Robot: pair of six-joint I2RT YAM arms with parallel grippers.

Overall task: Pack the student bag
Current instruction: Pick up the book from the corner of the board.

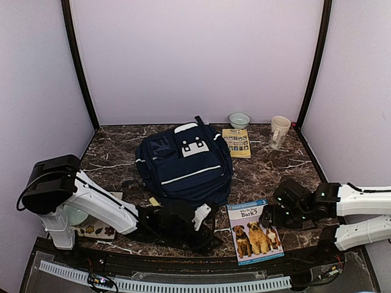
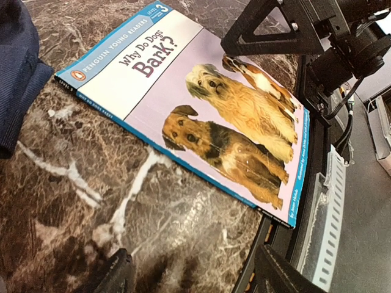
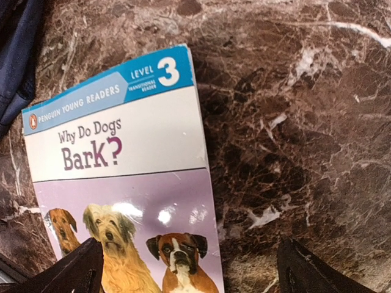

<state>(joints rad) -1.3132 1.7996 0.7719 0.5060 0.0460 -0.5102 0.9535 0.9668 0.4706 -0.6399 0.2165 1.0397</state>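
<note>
Next, my right gripper closes on the long edge of the thin book (image 1: 277, 228) (image 3: 215, 232), next to the white-faced dog on the cover, farthest from my left gripper.
The student bag (image 1: 183, 162), navy with white stripes, lies flat in the middle of the marble table. A thin book titled "Why Do Dogs Bark?" (image 1: 253, 233) lies near the front edge, right of the bag. My left gripper (image 1: 209, 239) sits low just left of the book, open over bare marble (image 2: 195, 278). From the right, my right gripper (image 1: 267, 218) reaches over the book's right edge. It is open (image 3: 195, 274), with one finger (image 3: 73, 271) above the cover (image 3: 122, 171) and the other over the marble. Neither gripper holds anything.
A yellow book (image 1: 236, 142), a small bowl (image 1: 239, 119) and a white mug (image 1: 279, 131) stand behind the bag at the back right. A flowered flat item (image 1: 98, 231) lies by the left arm's base. The table's front edge (image 2: 317, 201) runs under the book, whose front end juts out past it.
</note>
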